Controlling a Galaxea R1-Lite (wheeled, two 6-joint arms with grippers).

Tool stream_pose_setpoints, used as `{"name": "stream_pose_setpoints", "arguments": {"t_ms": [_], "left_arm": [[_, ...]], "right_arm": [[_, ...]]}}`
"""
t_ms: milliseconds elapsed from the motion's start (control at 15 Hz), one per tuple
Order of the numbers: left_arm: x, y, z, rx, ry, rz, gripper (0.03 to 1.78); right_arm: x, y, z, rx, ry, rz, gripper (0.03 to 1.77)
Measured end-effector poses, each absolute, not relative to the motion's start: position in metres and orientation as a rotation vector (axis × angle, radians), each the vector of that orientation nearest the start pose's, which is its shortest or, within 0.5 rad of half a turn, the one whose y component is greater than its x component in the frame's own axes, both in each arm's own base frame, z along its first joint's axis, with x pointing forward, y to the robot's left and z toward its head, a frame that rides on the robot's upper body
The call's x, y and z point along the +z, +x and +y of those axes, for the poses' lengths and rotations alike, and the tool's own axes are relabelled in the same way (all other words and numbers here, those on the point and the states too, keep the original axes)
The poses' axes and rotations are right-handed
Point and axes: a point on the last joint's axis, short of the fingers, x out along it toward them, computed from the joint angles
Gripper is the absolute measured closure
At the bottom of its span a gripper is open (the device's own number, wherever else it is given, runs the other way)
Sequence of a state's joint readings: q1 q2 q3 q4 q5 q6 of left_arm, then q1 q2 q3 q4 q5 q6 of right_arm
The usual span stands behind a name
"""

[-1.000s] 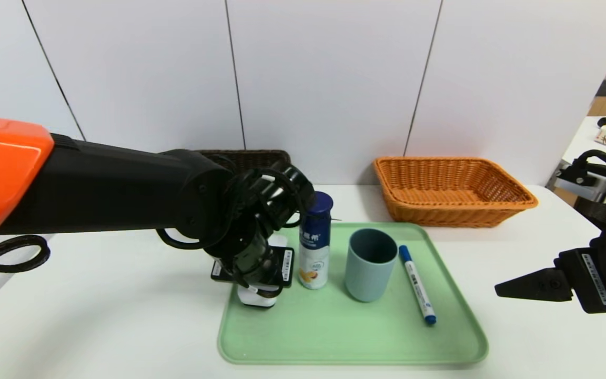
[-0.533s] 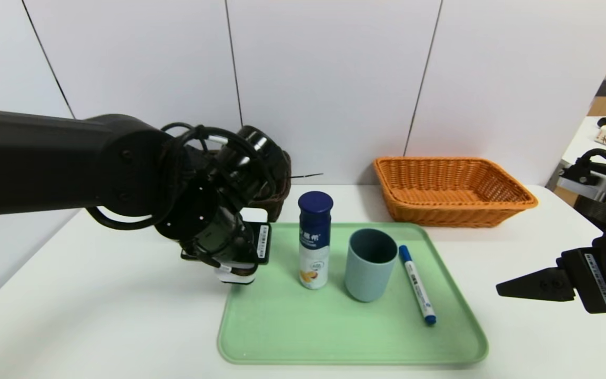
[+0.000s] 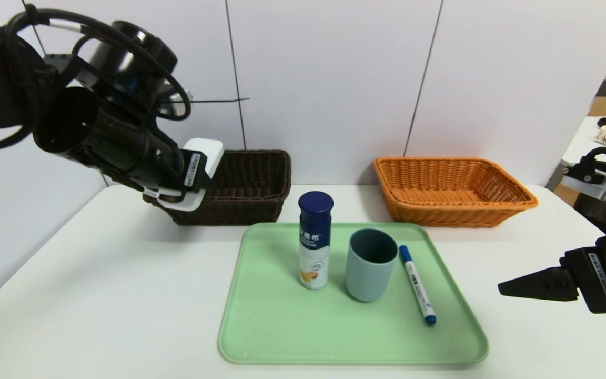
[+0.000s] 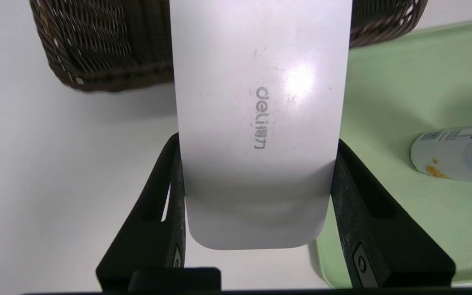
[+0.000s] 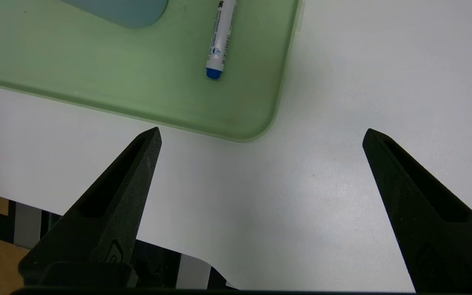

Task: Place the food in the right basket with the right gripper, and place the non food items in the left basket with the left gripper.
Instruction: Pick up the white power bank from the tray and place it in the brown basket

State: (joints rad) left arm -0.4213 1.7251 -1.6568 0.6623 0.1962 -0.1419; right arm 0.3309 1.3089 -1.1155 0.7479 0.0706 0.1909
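Observation:
Next, my left gripper lets go of the flat white case inside the dark brown basket, midway (image 3: 223,193) along the basket's front side.
My left gripper (image 3: 191,178) is shut on the flat white case (image 3: 204,152), holding it in the air just in front of the left end of the dark brown left basket (image 3: 253,184). In the left wrist view the case (image 4: 260,123) sits clamped between both fingers (image 4: 170,184), with that basket (image 4: 96,49) beyond it. The bottle (image 3: 314,239), grey-blue cup (image 3: 370,263) and marker pen (image 3: 417,284) stay on the green tray (image 3: 334,337). The orange right basket (image 3: 453,189) stands at the back right. My right gripper (image 5: 262,132) hovers open over the table, right of the tray.
The tray's near right corner (image 5: 256,127) lies just ahead of the right gripper, with the pen (image 5: 219,41) close by. A white wall rises right behind both baskets. The table's near edge runs under the right gripper.
My left arm has lifted the white case off the tray's left side and carried it up and back toward the dark brown basket. The right arm has stayed put.

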Motion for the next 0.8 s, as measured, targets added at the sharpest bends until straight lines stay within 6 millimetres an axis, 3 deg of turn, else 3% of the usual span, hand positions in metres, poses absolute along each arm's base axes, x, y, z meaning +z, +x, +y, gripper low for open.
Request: {"name": "stream_pose_setpoints", "arguments": {"t_ms": [267, 800], "left_arm": [[0.308, 0.310, -0.097, -0.333, 0.222, 0.621, 0.81], [0.274, 0.376, -0.052, -0.562, 0.499, 0.530, 0.81]], "right_arm": [[0.249, 0.156, 0.055, 0.281, 0.053, 0.958, 0.10], [0.253, 0.145, 0.051, 0.285, 0.057, 0.931, 0.10]]}}
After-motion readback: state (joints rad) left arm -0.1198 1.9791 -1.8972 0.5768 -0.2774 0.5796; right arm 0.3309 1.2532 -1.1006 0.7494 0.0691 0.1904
